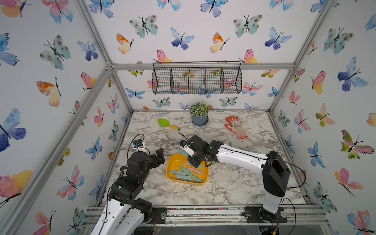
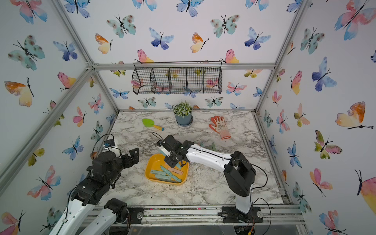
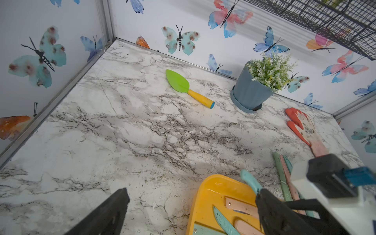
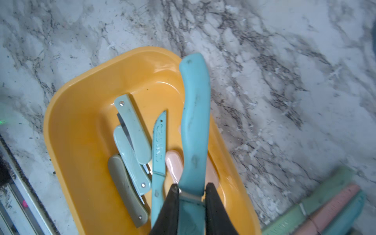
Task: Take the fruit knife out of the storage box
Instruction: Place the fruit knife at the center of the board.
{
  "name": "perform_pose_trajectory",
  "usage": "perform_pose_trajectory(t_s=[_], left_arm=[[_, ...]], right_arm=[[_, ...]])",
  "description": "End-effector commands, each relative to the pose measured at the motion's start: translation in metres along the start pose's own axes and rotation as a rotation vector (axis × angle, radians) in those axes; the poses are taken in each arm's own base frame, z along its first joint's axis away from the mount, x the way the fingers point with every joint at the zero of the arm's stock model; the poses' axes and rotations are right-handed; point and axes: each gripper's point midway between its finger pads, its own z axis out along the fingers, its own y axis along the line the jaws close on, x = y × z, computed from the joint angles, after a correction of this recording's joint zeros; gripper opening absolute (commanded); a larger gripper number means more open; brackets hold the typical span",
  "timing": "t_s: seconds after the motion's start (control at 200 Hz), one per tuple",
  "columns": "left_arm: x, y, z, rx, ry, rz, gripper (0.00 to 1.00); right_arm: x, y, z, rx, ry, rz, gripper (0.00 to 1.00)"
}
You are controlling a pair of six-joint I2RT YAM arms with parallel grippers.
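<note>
The light-blue fruit knife will go down from my right gripper onto the marble table, beyond the knife row's far end from the box [image 1: 238, 155].
The yellow-orange storage box [image 1: 172, 162] [image 2: 151, 162] sits mid-table, also seen in the wrist views [image 3: 213, 187] [image 4: 77, 132]. Several folded knives [image 1: 189, 173] [image 4: 132, 138] in teal, pink and grey-green lie in it. My right gripper [image 1: 192, 157] [image 4: 192, 191] is shut on a light-blue fruit knife [image 4: 195, 114] [image 1: 183, 153] [image 2: 161, 151]. It holds the knife tilted above the box's far rim, and the handle end [image 3: 251, 181] sticks out beyond that rim. My left gripper [image 1: 159, 155] [image 3: 191, 213] hangs open to the left of the box, holding nothing.
Six knives [image 4: 325, 207] [image 3: 284, 179] lie side by side on the marble table right of the box. At the back are a green trowel [image 1: 167, 124], a potted plant [image 1: 199, 115] and an orange glove [image 1: 236, 127]. A black wire basket [image 1: 197, 79] hangs on the back wall.
</note>
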Motion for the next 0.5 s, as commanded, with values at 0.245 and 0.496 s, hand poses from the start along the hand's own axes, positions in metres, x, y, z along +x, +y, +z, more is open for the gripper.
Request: perform_pose_trajectory(t_s=[0.245,0.496], left_arm=[[0.029,-0.066,0.01,0.352,0.169,0.103,0.99],[0.037,-0.073,0.011,0.376,0.218,0.12,0.98]], right_arm=[[0.053,-0.134,-0.053,0.219,-0.082,0.362,0.16],[0.115,-0.199,-0.065,0.318,-0.06,0.567,0.16]])
